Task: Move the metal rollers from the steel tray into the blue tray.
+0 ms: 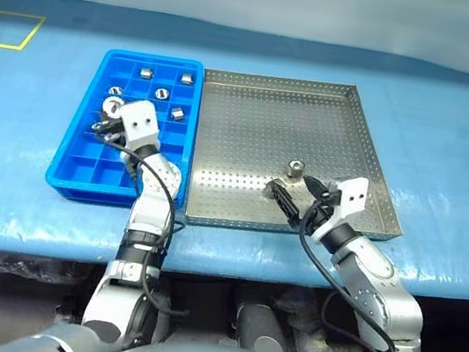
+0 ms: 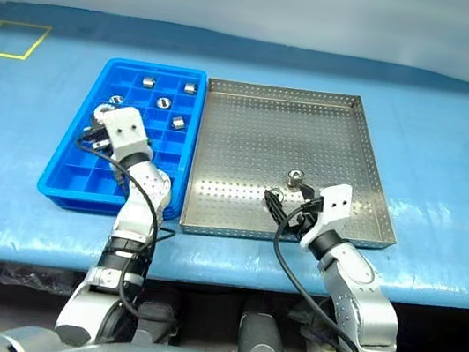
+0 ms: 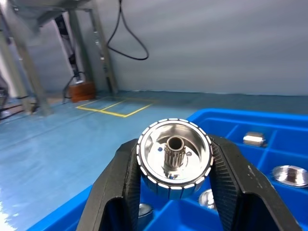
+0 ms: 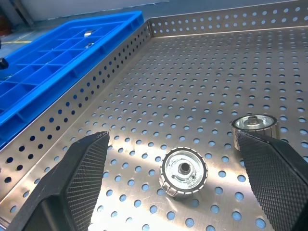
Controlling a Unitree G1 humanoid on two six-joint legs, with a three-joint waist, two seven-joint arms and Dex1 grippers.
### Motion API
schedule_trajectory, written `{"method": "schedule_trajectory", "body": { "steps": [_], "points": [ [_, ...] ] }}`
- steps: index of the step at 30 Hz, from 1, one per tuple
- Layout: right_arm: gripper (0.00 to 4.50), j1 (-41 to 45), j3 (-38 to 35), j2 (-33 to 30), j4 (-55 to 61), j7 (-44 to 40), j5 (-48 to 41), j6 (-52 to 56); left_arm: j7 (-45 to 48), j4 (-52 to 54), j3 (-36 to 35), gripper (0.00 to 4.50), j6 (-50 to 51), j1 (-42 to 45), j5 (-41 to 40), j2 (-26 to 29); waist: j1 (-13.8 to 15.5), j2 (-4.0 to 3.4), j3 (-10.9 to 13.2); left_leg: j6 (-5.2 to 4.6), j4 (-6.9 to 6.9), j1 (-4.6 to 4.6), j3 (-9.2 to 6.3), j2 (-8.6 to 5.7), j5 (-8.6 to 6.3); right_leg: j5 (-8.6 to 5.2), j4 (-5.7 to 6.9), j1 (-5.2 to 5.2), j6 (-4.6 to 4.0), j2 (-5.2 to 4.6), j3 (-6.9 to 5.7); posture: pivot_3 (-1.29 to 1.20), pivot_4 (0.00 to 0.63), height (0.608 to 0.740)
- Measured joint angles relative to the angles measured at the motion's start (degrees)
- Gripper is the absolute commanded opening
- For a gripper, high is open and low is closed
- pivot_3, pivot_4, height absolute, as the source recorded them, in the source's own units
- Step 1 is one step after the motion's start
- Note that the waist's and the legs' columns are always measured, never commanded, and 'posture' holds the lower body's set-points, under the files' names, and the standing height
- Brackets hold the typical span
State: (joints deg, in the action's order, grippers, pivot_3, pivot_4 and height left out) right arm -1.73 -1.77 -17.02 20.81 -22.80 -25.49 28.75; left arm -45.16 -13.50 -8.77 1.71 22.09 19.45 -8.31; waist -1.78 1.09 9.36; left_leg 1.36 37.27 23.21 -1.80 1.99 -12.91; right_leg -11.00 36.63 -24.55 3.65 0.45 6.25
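My left gripper is going to let go of the metal roller in the blue tray's near corner compartment [image 1: 78, 169], the one that is farthest from the steel tray.
My left gripper [image 3: 174, 179] is shut on a metal roller [image 3: 174, 159], a shiny ribbed cylinder with a hollow hub. It holds the roller above the left side of the blue tray [image 1: 75, 170], over the grid of compartments. Several rollers lie in the tray's far compartments, among them one roller [image 1: 145, 73] and another roller [image 1: 176, 113]. My right gripper [image 4: 173, 142] stands open low over the near part of the steel tray [image 1: 253, 116]. One roller [image 4: 183, 172] lies between its fingers on the perforated floor. A second roller [image 4: 255, 129] stands by the tip of one finger [image 4: 276, 178].
The two trays sit side by side, touching, on a blue-covered table [image 1: 452, 157]. Their near rims are close to the table's front edge. Yellow tape marks [image 1: 8, 28] lie at the far left and far right.
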Motion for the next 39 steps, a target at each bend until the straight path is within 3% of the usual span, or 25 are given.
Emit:
{"method": "schedule_trajectory", "body": {
  "steps": [23, 28, 35, 39],
  "points": [
    [4.5, 0.23, 1.13, -0.03, -2.19, -1.04, 2.41, -1.02, -1.13, 16.06, 1.01, 1.69, 14.4, -11.87, 1.42, 4.25, 0.18, 0.05, 0.01, 0.0, 0.1, -0.01, 0.03, 0.03, 0.0, -0.01, 0.07, 0.01, -0.03, 0.01, 0.02, 0.05, 0.15, 0.74],
    [4.5, 0.23, 1.26, -0.03, -2.42, -1.07, 2.75, -1.19, -2.73, 18.57, 4.2, 1.69, 16.34, -14.4, 2.6, 4.67, 0.28, 0.02, -0.02, 0.01, 0.1, -0.04, 0.03, 0.03, 0.0, -0.01, 0.08, 0.03, -0.03, 0.0, 0.02, 0.05, 0.15, 0.74],
    [4.5, 0.36, 1.43, -0.03, -2.54, -1.19, 3.38, -1.26, -2.02, 19.13, 5.55, 1.69, 17.59, -14.82, 0.51, 4.72, 0.28, -0.09, -0.12, 0.01, 0.11, -0.15, 0.07, 0.02, 0.0, -0.02, 0.1, 0.1, -0.04, -0.02, 0.03, 0.05, 0.15, 0.74],
    [4.5, 0.37, 1.43, -0.02, -2.59, -1.23, 3.7, -1.38, -0.97, 19.93, 4.92, 1.69, 12.11, -16.89, -4.96, 4.61, 0.28, -0.33, -0.31, 0.0, 0.09, -0.15, 0.11, 0.02, -0.01, -0.03, 0.08, 0.09, -0.05, -0.04, 0.05, 0.05, 0.15, 0.74]
  ]
}}
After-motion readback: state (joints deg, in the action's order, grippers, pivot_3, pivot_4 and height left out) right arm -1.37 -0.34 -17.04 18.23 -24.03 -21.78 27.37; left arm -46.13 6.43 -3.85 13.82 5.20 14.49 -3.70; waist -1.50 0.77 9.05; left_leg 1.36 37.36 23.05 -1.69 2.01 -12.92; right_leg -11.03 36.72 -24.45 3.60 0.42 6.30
